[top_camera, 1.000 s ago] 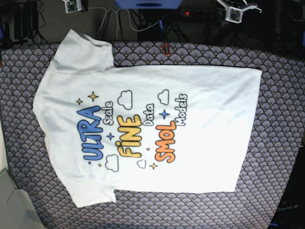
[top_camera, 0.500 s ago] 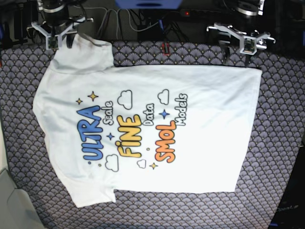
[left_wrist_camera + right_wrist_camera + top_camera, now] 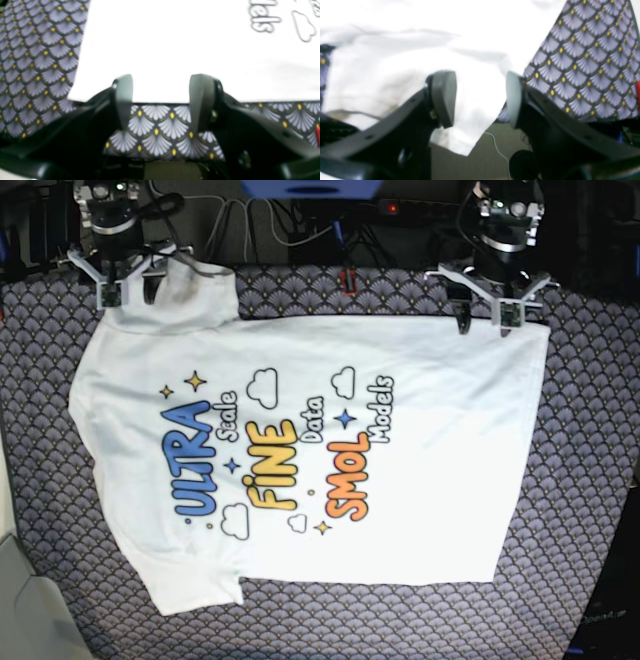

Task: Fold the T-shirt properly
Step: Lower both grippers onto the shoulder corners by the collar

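The white T-shirt's bottom hem meets its near side at a corner. My left gripper needs to close next on the near hem corner (image 3: pixel 543 331) (image 3: pixel 75 95) of the white T-shirt.
The white T-shirt (image 3: pixel 320 440) lies spread flat, print side up, on the patterned cloth; its "ULTRA", "FINE" and "SMOL" words read sideways. My left gripper (image 3: pixel 485 318) hangs open over the near hem corner on my left. In the left wrist view, my left gripper (image 3: pixel 162 102) has both fingers straddling the T-shirt (image 3: pixel 175 50) edge with nothing between them. My right gripper (image 3: pixel 127 292) stands open over the near sleeve on my right. In the right wrist view, my right gripper (image 3: pixel 480 100) hovers above the rumpled sleeve of the T-shirt (image 3: pixel 395 62), which hangs past the table's edge.
A scale-patterned purple cloth (image 3: pixel 590 480) covers the table. Cables and a power strip (image 3: pixel 400 208) lie behind the near edge. A small red item (image 3: pixel 347 280) sits at the near edge. A grey surface (image 3: pixel 25 610) shows at the lower left.
Both arms have come down from the top edge to the shirt's near side. Both grippers have opened. The shirt has not moved.
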`<action>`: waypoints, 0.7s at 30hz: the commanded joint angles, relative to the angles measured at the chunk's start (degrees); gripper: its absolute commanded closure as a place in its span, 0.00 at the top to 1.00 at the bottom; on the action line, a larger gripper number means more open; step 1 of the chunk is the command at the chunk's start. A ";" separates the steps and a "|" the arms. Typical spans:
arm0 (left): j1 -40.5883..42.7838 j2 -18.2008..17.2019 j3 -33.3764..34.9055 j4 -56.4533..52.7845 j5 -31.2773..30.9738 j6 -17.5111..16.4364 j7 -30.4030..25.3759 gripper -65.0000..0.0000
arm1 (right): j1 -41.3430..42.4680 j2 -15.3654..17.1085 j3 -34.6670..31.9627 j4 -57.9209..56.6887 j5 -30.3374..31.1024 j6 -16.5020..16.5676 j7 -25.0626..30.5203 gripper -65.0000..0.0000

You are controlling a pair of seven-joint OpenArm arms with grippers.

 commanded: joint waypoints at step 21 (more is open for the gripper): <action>0.12 1.03 -11.91 0.48 -7.13 0.25 -1.05 0.54 | 2.45 0.12 7.34 -7.70 7.07 8.48 1.04 0.51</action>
